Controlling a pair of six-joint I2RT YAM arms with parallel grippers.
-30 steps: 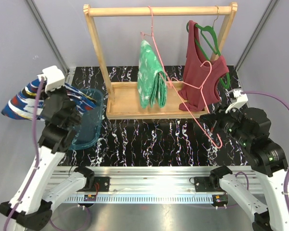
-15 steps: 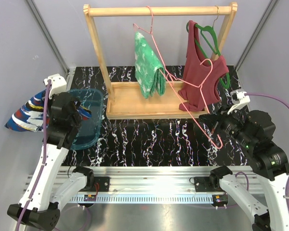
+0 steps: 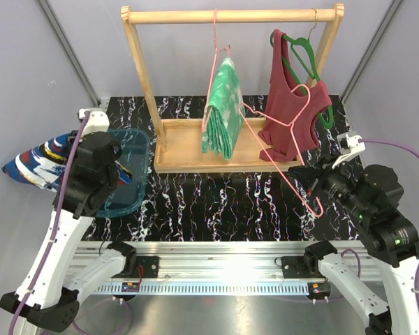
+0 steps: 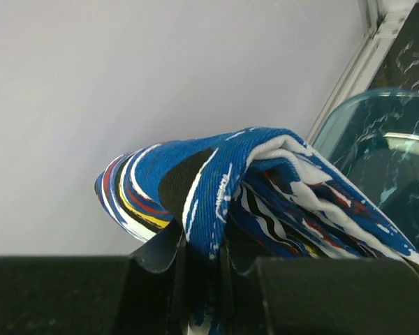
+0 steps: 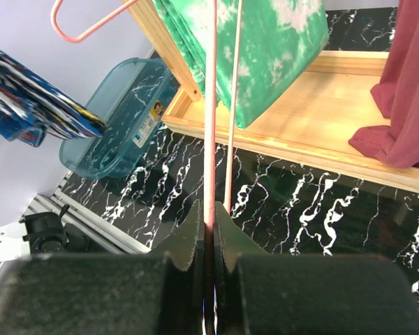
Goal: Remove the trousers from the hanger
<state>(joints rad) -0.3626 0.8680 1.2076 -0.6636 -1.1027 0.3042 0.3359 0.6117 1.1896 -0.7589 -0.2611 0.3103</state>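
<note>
The blue trousers will drop from my left gripper in the middle of the teal bin (image 3: pixel 119 169) beside the wooden rack.
My left gripper (image 4: pixel 202 259) is shut on the folded blue trousers with red, white and black patches (image 4: pixel 265 185). It holds them in the air left of the teal bin, and they show in the top view (image 3: pixel 35 164). The mottled green-and-white trousers (image 3: pixel 223 108) hang on a pink wire hanger (image 3: pixel 283 157) hooked over the wooden rail. My right gripper (image 5: pixel 208 223) is shut on a second, empty pink (image 5: pixel 211 105) hanger, at the right in the top view (image 3: pixel 309 187). The green pair shows in the right wrist view (image 5: pixel 272 49).
A teal bin (image 3: pixel 129 178) stands left of the wooden rack (image 3: pixel 230 15), whose tray (image 3: pixel 185 150) rests on the black marbled table. A maroon tank top (image 3: pixel 293 115) hangs on a green hanger (image 3: pixel 300 61) at the rack's right end. Grey walls close both sides.
The green trousers have swung left and then back right on the pink hanger. My left arm has shifted a little with the blue trousers. My right gripper has moved slightly.
</note>
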